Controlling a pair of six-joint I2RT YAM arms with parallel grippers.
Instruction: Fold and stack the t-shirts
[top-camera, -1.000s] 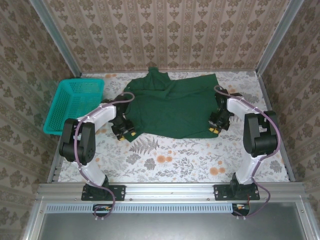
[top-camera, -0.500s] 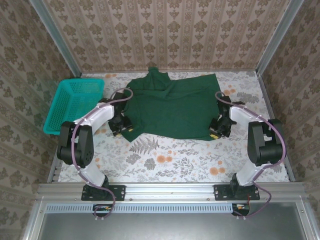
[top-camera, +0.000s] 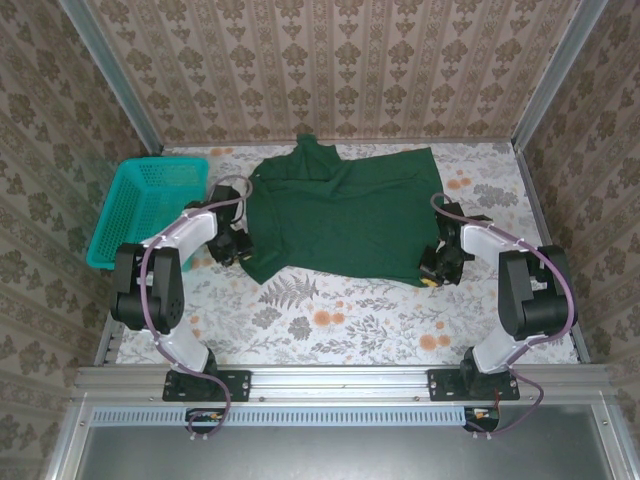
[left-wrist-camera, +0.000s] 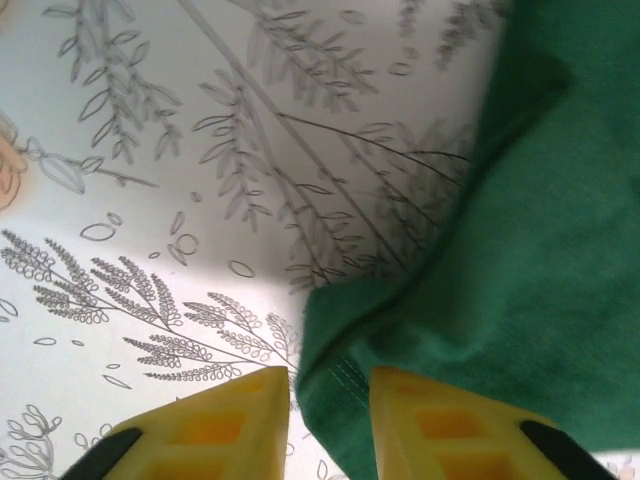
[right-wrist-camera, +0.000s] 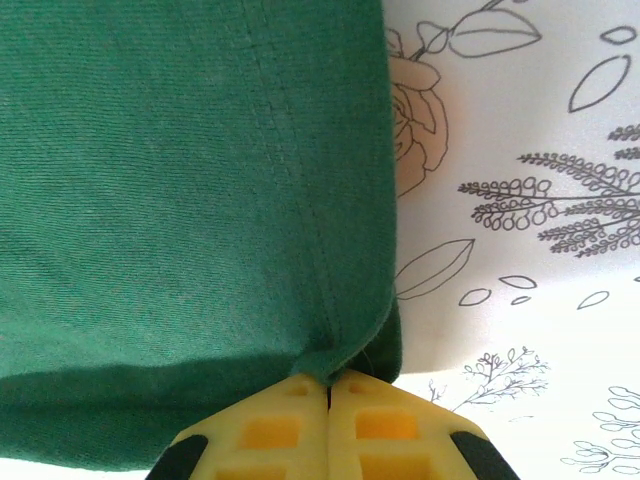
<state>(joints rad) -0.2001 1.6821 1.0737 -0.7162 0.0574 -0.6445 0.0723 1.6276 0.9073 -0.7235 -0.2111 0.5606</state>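
Observation:
I can see the t-shirt's hemmed corner curling over at my left gripper, so I should draw it toward the basket with that gripper, open, and pinch the flattened corner (left-wrist-camera: 320, 302).
A dark green t-shirt (top-camera: 340, 215) lies spread out on the flowered table, neck toward the left. My left gripper (top-camera: 236, 250) sits low at the shirt's near-left corner. In the left wrist view its yellow fingers (left-wrist-camera: 215, 430) stand a little apart around the hemmed corner of the t-shirt (left-wrist-camera: 520, 250), with a sliver of table showing beside the left one. My right gripper (top-camera: 432, 270) is at the near-right corner. There the right gripper (right-wrist-camera: 328, 385) has its jaws pressed together, pinching a fold of the t-shirt's hem (right-wrist-camera: 180, 180).
A teal mesh basket (top-camera: 150, 205) stands at the table's left edge, just left of my left arm. Bare flowered tablecloth (top-camera: 330, 320) runs between the shirt and the arm bases. Patterned walls close in the back and both sides.
My left gripper slid back and left along the shirt's corner and its jaws narrowed around the hem. My right gripper shifted toward the near edge, still clamped on the cloth.

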